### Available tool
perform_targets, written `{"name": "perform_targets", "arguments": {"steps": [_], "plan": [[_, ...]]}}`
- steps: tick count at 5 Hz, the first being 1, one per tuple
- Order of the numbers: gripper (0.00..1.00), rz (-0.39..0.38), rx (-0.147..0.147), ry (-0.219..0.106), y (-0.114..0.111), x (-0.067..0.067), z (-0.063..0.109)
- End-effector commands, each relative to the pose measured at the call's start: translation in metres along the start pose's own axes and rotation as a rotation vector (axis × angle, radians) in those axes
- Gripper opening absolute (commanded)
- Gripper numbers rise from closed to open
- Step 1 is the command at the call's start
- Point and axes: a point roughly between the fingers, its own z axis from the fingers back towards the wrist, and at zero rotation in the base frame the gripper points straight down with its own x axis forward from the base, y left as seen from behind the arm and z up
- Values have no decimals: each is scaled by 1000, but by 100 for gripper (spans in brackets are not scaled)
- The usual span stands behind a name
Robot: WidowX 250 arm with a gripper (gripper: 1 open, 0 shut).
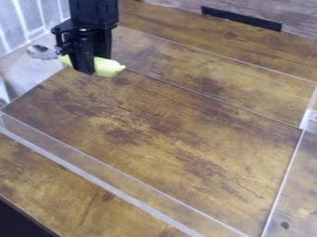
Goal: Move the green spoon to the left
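Observation:
The green spoon will be released on the wooden table just inside the near clear plastic wall's corner [69, 114].
The green spoon [107, 66] hangs above the far left of the wooden table [186, 120], its yellow-green handle sticking out to the right of the black gripper [82, 65]. Its silver bowl [43, 52] shows to the left of the fingers. The gripper is shut on the spoon's handle and points down from the top left of the camera view. The middle of the spoon is hidden behind the fingers.
A clear plastic wall [136, 190] runs along the near side of the table, with another clear edge [287, 176] on the right. A dark object [242, 17] lies at the far edge. White items stand at the far left.

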Motion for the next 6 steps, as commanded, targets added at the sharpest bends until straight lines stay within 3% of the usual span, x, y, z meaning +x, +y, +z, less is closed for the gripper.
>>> {"name": "perform_targets", "arguments": {"steps": [1, 3, 5, 6], "plan": [[0, -16, 88, 6, -3, -22, 17], [0, 40, 74, -12, -2, -40, 19], [0, 91, 59, -50, 16, -46, -7], [0, 103, 57, -72, 15, -45, -16]]}}
